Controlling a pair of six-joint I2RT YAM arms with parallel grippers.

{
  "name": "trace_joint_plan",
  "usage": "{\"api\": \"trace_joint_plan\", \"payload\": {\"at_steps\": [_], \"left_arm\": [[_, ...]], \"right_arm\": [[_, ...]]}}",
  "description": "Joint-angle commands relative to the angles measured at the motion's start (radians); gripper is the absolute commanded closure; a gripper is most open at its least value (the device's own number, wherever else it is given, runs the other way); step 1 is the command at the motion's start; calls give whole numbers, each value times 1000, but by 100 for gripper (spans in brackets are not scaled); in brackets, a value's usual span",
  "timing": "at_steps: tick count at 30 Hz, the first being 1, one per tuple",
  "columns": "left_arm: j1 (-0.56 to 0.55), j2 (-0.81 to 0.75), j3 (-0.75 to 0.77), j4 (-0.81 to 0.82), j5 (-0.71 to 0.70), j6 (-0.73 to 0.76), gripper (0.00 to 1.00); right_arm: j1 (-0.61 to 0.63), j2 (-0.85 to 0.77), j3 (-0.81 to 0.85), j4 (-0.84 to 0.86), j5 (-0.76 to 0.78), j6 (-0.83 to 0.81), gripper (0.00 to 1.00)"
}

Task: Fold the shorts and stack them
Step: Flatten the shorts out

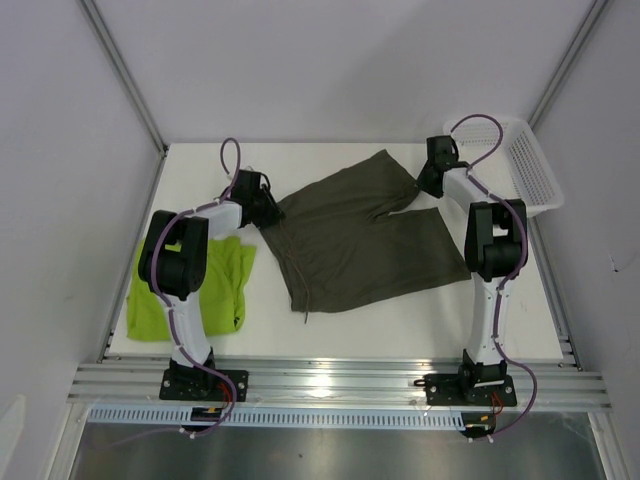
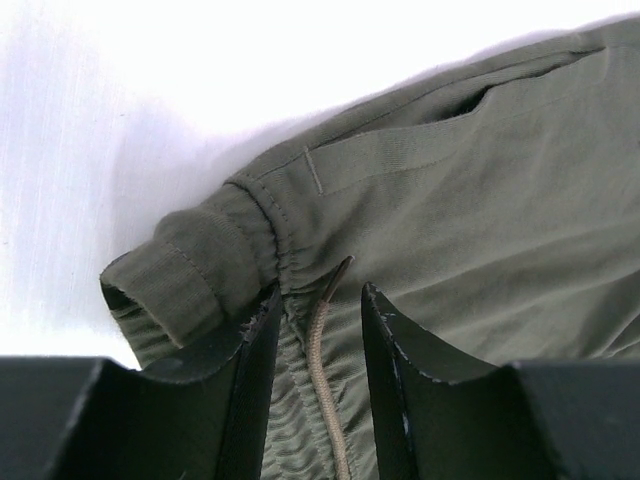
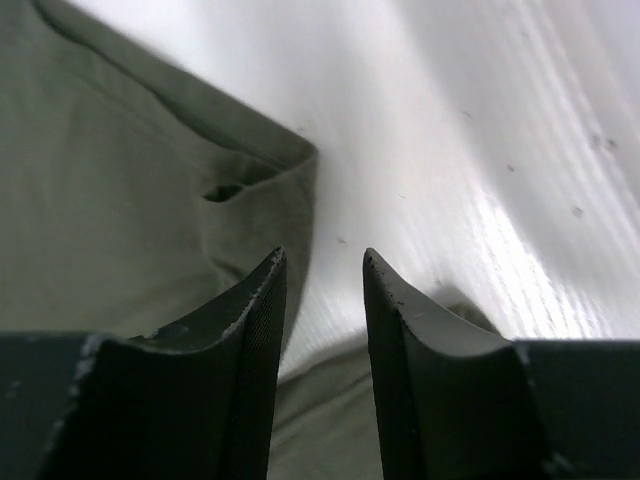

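Note:
The olive shorts' far leg curls in at its inner corner; I will pinch the hem there (image 3: 238,194) with my right gripper and pull it flat before folding.
The dark olive-grey shorts (image 1: 350,240) lie spread flat mid-table, waistband to the left, legs to the right. The lime green shorts (image 1: 225,275) lie bunched at the left, partly under my left arm. My left gripper (image 1: 270,210) is low over the olive waistband's far corner. In the left wrist view it (image 2: 321,288) is open, its jaws straddling the gathered waistband (image 2: 190,270) and a tan drawstring (image 2: 318,340). My right gripper (image 1: 428,185) is open (image 3: 323,252) over bare table beside a leg hem of the olive shorts (image 3: 120,200).
A white plastic mesh basket (image 1: 530,165) stands at the back right corner, just right of my right arm. The table's (image 1: 300,160) near edge meets an aluminium rail (image 1: 330,385). Grey walls close in left, right and back.

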Motion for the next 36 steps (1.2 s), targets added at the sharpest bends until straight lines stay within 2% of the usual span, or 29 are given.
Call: {"api": "trace_joint_plan", "payload": {"at_steps": [1,4,5,6,18,36], "left_arm": [[14,22,18,-51,-42,23,59],[14,16,21,-53,-41,27,59],[14,14,28,-59,-41,32,60],[14,14,29,-59,-41,32,60],[14,8,47,-74,-39,44,61],[14,17,56,-79,-30,49,62]], "right_arm": [[-4,-31,33,71,-85,-12,61],[12,-7,70,91,-118,-27,59],[22,51,160,50,-110,-47,59],[22,51,161,49,-110,-47,59],[78,195,372,-96,34,-104,57],[102,258,446,-216,164,-138,61]]}}
